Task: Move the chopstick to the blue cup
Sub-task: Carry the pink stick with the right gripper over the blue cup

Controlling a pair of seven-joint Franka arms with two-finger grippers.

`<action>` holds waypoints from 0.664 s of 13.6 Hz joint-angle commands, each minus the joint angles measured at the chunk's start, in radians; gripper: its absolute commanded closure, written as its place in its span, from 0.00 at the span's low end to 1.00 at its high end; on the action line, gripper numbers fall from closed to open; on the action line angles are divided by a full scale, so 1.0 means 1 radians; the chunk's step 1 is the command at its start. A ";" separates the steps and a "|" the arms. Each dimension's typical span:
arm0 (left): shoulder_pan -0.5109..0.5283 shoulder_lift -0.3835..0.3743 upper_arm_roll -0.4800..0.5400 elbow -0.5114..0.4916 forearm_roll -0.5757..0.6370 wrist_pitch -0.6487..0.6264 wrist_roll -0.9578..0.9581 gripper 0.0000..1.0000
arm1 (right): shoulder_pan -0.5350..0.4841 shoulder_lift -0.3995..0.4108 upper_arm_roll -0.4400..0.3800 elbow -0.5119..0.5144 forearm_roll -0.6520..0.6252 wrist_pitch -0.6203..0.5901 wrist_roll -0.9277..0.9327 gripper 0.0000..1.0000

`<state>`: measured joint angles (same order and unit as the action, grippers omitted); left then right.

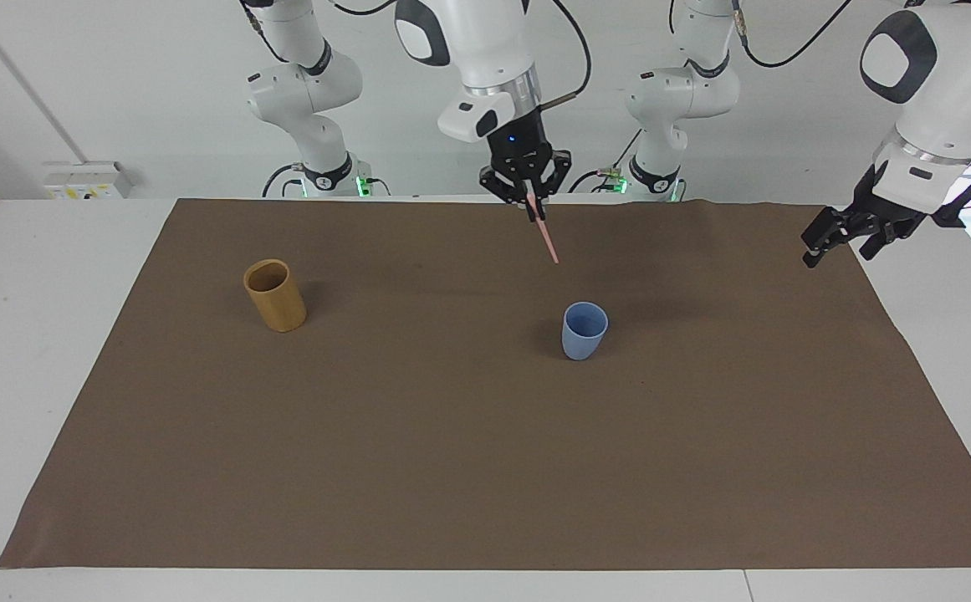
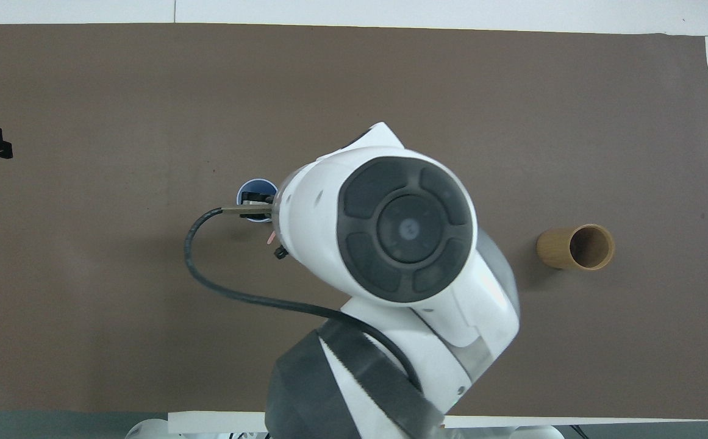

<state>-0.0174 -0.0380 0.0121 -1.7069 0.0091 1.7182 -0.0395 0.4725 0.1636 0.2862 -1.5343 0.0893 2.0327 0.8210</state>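
Observation:
My right gripper needs to release the light pink chopstick against the blue cup's rim (image 2: 280,202) that faces the tan-brown holder. The chopstick now hangs tilted over the mat.
My right gripper (image 1: 528,199) is shut on the top of the light pink chopstick (image 1: 546,235), which hangs tilted in the air over the mat, its lower tip just short of the blue cup (image 1: 585,330). The cup stands upright and empty near the middle of the mat. In the overhead view the right arm covers most of the cup, leaving only part of its rim (image 2: 255,182) and a bit of the stick (image 2: 271,235) visible. My left gripper (image 1: 838,237) is open and empty, and waits over the mat's edge at the left arm's end.
A tan-brown cylindrical holder (image 1: 275,295) stands empty on the brown mat (image 1: 485,468) toward the right arm's end; it also shows in the overhead view (image 2: 575,247). White table borders the mat.

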 commanded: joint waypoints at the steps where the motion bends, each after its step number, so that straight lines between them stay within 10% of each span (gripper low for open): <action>1: 0.004 0.001 -0.001 0.007 0.000 -0.017 0.001 0.00 | 0.023 0.020 -0.006 0.010 -0.010 0.032 0.046 0.99; 9: 0.004 0.001 -0.001 0.007 0.000 -0.017 0.003 0.00 | 0.006 0.071 -0.006 -0.021 -0.129 0.190 0.061 0.97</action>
<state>-0.0173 -0.0380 0.0121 -1.7069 0.0091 1.7182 -0.0395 0.4857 0.2443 0.2736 -1.5388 -0.0172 2.2075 0.8612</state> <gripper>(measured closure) 0.000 0.899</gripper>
